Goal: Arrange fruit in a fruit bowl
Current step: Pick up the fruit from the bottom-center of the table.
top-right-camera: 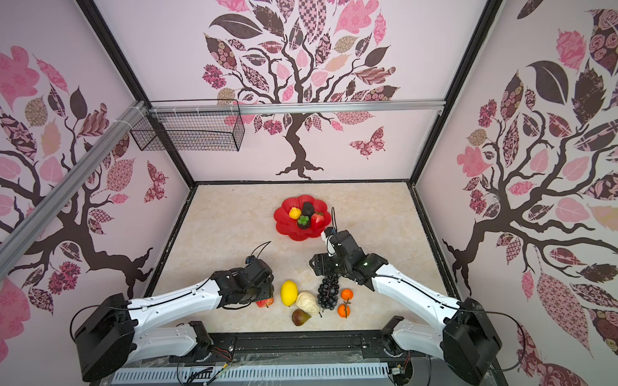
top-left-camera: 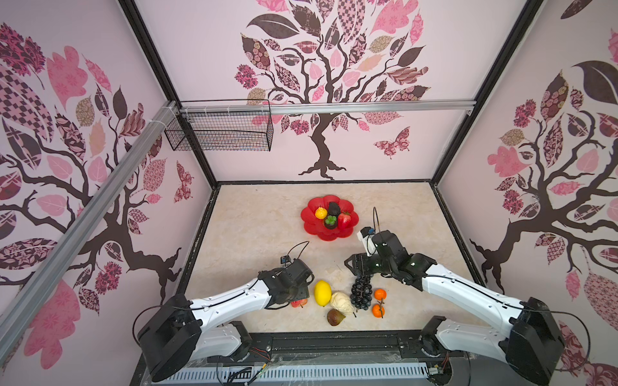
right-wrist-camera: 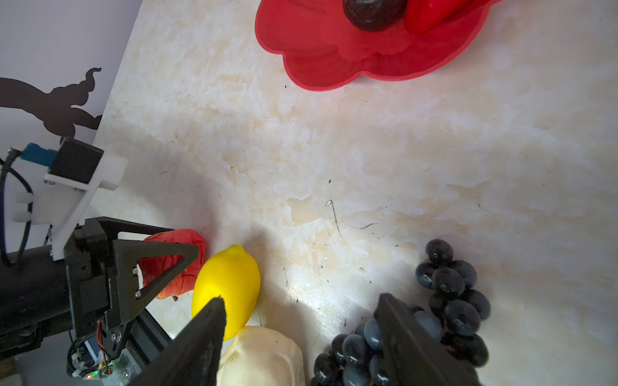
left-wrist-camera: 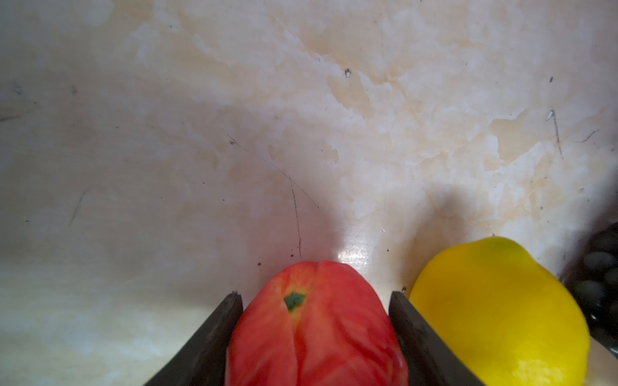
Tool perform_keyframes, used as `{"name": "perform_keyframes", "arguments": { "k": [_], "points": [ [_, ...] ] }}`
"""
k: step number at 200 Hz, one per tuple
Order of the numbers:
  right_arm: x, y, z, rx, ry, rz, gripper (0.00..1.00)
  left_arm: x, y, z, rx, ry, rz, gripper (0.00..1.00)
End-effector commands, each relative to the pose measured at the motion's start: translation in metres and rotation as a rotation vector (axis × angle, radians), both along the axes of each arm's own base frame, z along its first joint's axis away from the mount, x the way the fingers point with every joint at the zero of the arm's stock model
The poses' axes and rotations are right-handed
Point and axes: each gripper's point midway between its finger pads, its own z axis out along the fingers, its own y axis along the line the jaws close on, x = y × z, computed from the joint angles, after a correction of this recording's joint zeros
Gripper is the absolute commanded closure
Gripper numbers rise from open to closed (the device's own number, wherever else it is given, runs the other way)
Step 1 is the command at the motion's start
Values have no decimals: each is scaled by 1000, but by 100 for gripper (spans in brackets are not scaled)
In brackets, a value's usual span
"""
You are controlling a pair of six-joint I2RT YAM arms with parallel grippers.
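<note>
The robot's right gripper needs to close on the red apple's stem [right-wrist-camera: 175, 297], because the left gripper needs to pass that fruit over on its way to the bowl.
The red scalloped fruit bowl [top-left-camera: 311, 228] [top-right-camera: 284, 228] [right-wrist-camera: 334, 67] sits mid-table, holding a yellow pear [top-left-camera: 320, 213], an avocado [top-left-camera: 333, 208], a strawberry [top-left-camera: 344, 219] and a dark fruit with a green top [top-left-camera: 330, 222]. Near the front lie a lemon [top-left-camera: 322, 293] [left-wrist-camera: 501, 310] [right-wrist-camera: 230, 284], a cream knobbly piece [top-left-camera: 341, 302] [right-wrist-camera: 264, 357], a fig [top-left-camera: 335, 316], a grape bunch [top-left-camera: 361, 294] [right-wrist-camera: 454, 300] and two oranges [top-left-camera: 380, 294]. My left gripper [top-left-camera: 299, 297] [left-wrist-camera: 316, 294] is shut on the red apple [top-left-camera: 298, 303] [left-wrist-camera: 317, 334], which rests on the table. My right gripper [top-left-camera: 356, 264] [right-wrist-camera: 301, 300] hangs open over the gap between the cream piece and the grapes.
A black wire basket [top-left-camera: 220, 130] hangs on the rail at the back left wall. Patterned walls close in the table on three sides. The arm bases and a black rail [top-left-camera: 334, 341] run along the front edge.
</note>
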Motion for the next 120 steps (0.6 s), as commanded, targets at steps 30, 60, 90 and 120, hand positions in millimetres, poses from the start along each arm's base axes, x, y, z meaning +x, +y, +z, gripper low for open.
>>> {"name": "perform_keyframes", "arguments": {
  "k": [30, 60, 90, 120],
  "points": [
    [-3, 17, 14, 55, 21, 13, 25, 19, 9, 45, -145, -166, 168, 41],
    [-10, 34, 37, 138, -9, 19, 25, 42, 19, 104, -315, -351, 303, 42],
    [-23, 58, 63, 238, -73, 56, 27, 60, 20, 119, -514, -341, 432, 42],
    [-37, 83, 77, 299, -143, 103, 31, 73, 7, 113, -768, -270, 544, 43]
  ]
}}
